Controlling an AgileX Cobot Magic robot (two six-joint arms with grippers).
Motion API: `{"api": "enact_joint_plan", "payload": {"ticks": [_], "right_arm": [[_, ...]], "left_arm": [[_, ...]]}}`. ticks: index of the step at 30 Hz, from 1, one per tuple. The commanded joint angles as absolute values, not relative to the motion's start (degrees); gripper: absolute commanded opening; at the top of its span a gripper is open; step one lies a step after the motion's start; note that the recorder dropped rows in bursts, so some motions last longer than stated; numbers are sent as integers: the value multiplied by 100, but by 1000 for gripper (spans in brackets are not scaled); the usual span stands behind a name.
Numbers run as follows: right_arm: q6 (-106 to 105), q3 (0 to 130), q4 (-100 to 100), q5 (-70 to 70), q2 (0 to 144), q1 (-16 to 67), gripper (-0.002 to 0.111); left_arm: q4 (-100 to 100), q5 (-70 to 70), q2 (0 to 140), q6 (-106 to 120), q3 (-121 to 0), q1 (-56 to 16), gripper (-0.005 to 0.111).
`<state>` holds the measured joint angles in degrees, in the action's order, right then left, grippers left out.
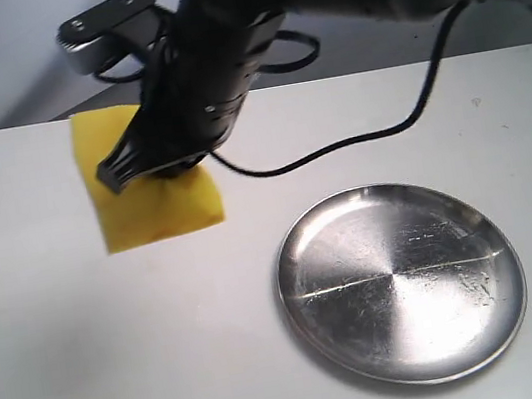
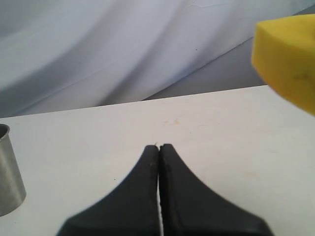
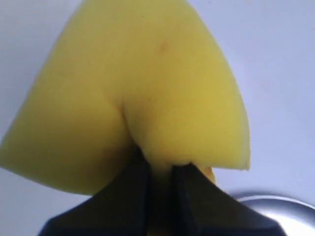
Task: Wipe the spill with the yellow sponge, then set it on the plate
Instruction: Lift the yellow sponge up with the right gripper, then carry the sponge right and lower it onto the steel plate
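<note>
Next, I release the yellow sponge from my right gripper on the silver plate's middle (image 1: 400, 257), slightly toward the plate's far rim. The sponge is now over the white table.
My right gripper (image 1: 155, 166) is shut on the yellow sponge (image 1: 150, 203), pinching its foam so it bulges around the fingers (image 3: 128, 191). The sponge (image 3: 133, 83) fills the right wrist view and sits over the white table at the left rear of the exterior view. It also shows at the edge of the left wrist view as a yellow sponge corner (image 2: 288, 59). The silver plate (image 1: 401, 284) lies to the right and nearer, with nothing on it; its rim (image 3: 280, 201) peeks into the right wrist view. My left gripper (image 2: 159, 147) is shut on nothing, well above the table. Small yellowish-brown stains are visible on the table at the near left of the exterior view.
A black cable (image 1: 367, 133) hangs in a loop along the right arm, above the table. A metal cylinder (image 2: 9, 169) stands at the edge of the left wrist view. A pale cloth backdrop (image 2: 123, 44) rises behind the table.
</note>
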<state>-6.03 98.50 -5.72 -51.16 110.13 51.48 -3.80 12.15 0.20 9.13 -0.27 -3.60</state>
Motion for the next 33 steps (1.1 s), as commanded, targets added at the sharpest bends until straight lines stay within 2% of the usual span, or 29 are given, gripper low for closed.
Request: {"api": "enact_joint_plan", "payload": {"ticks": [1, 12, 20, 23, 31, 33], "right_arm": [[-558, 9102, -454, -4986, 10446, 4595, 0], [-578, 6332, -423, -3581, 9510, 3584, 0], [-548, 5726, -469, -3431, 9510, 3256, 2], [-623, 5703, -444, -3435, 9510, 3256, 13], [-621, 5703, -487, -3513, 9510, 3256, 59], [-648, 5703, -487, -3525, 9482, 3256, 66]], "left_arm": [[-394, 1177, 0, 915, 0, -395, 0], [-394, 1177, 0, 915, 0, -395, 0], [-394, 1177, 0, 915, 0, -395, 0], [-394, 1177, 0, 915, 0, -395, 0], [-394, 1177, 0, 915, 0, -395, 0], [-394, 1177, 0, 915, 0, -395, 0]]}}
